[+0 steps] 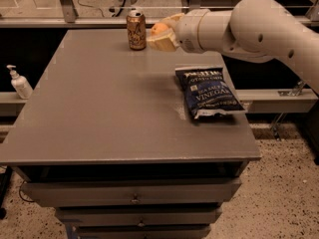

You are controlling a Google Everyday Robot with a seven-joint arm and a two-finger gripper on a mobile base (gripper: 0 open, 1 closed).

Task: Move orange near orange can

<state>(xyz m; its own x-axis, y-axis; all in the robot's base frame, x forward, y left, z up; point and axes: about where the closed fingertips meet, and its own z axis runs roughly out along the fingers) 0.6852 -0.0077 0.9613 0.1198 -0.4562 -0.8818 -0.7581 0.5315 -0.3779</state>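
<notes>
The orange, held above the table's far edge now, will be set down by my gripper on the grey table (153, 43) next to the orange can, on my arm's side.
The orange can (135, 30) stands upright at the far edge of the grey table (99, 113), left of centre. My gripper (160, 33) is just to the right of the can, held above the table's far edge, and is shut on the orange (159, 30), which shows between the pale fingers (162, 43). The orange is right beside the can, with only a sliver of a gap. My white arm reaches in from the right.
A dark blue chip bag (206, 91) lies on the right side of the table. A white pump bottle (19, 82) stands on a ledge to the left. Drawers run below the table front. A rail lies behind the table.
</notes>
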